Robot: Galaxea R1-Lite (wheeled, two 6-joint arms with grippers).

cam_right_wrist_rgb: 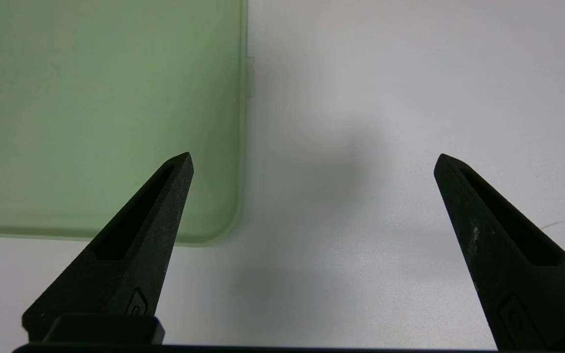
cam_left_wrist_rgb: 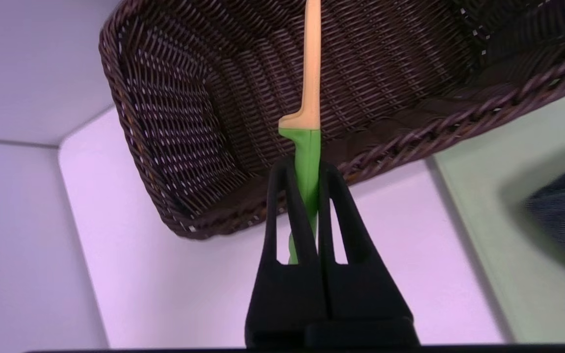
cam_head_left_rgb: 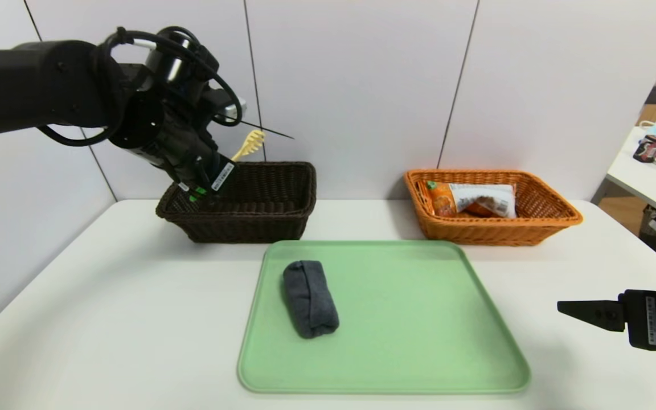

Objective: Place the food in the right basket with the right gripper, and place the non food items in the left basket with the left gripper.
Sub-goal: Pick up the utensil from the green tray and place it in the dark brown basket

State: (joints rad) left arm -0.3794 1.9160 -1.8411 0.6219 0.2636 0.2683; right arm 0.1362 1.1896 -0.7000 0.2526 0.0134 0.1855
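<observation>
I should release the yellow spoon-fork from my left gripper on the middle of the dark brown basket's woven bottom [cam_head_left_rgb: 240,204] [cam_left_wrist_rgb: 334,76].
My left gripper [cam_head_left_rgb: 203,191] [cam_left_wrist_rgb: 306,169] is shut on the green handle of the yellow spoon-fork [cam_head_left_rgb: 248,145] [cam_left_wrist_rgb: 310,98] and holds it over the near left part of the dark brown left basket [cam_head_left_rgb: 259,196] [cam_left_wrist_rgb: 174,108]; the yellow forked end sticks up above the basket. The dark grey rolled cloth [cam_head_left_rgb: 310,298] [cam_left_wrist_rgb: 564,215] lies on the left part of the green tray [cam_head_left_rgb: 385,319]. The orange snack bag [cam_head_left_rgb: 473,199] lies in the orange-tan right basket [cam_head_left_rgb: 533,225]. My right gripper [cam_head_left_rgb: 567,309] [cam_right_wrist_rgb: 314,162] hangs open above bare table, right of the tray.
The green tray [cam_right_wrist_rgb: 91,113] fills the table's middle, with its corner close to my right gripper. A side table [cam_head_left_rgb: 641,171] with clutter stands at the far right. White wall panels close the back.
</observation>
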